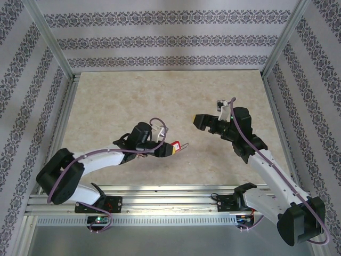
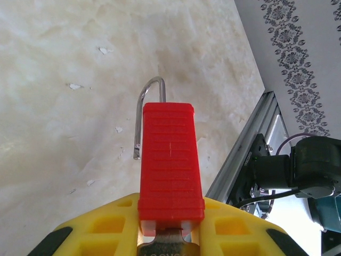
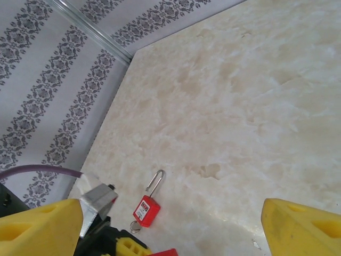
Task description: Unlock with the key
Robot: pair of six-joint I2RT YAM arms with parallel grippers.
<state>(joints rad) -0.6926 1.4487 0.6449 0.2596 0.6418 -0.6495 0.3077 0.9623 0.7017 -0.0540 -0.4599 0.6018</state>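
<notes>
Next, my left gripper releases the red padlock. It will set it on the marble table (image 1: 179,153) (image 2: 79,136) just past the ends of its yellow fingers.
A red padlock (image 1: 172,146) hangs above the table, and my left gripper (image 1: 165,151) is shut on its key end. In the left wrist view its ribbed body (image 2: 169,154) sticks out from between the yellow fingers (image 2: 96,229). The silver shackle (image 2: 146,101) stands open with one end free. The key (image 2: 166,242) sits in the padlock's base between the fingers. My right gripper (image 1: 201,121) is open, up and to the right of the padlock and apart from it. From the right wrist a second padlock (image 3: 146,209), its shackle (image 3: 156,180) and its key (image 3: 135,226) lie ahead on the table, seen between the wide-apart fingers (image 3: 37,229).
The pale marble table (image 1: 170,90) is boxed in by patterned walls and aluminium posts (image 1: 50,42). A metal rail (image 1: 160,192) runs along the near edge by the arm bases. The right arm's base (image 2: 309,170) shows beyond the rail (image 2: 240,154) in the left wrist view.
</notes>
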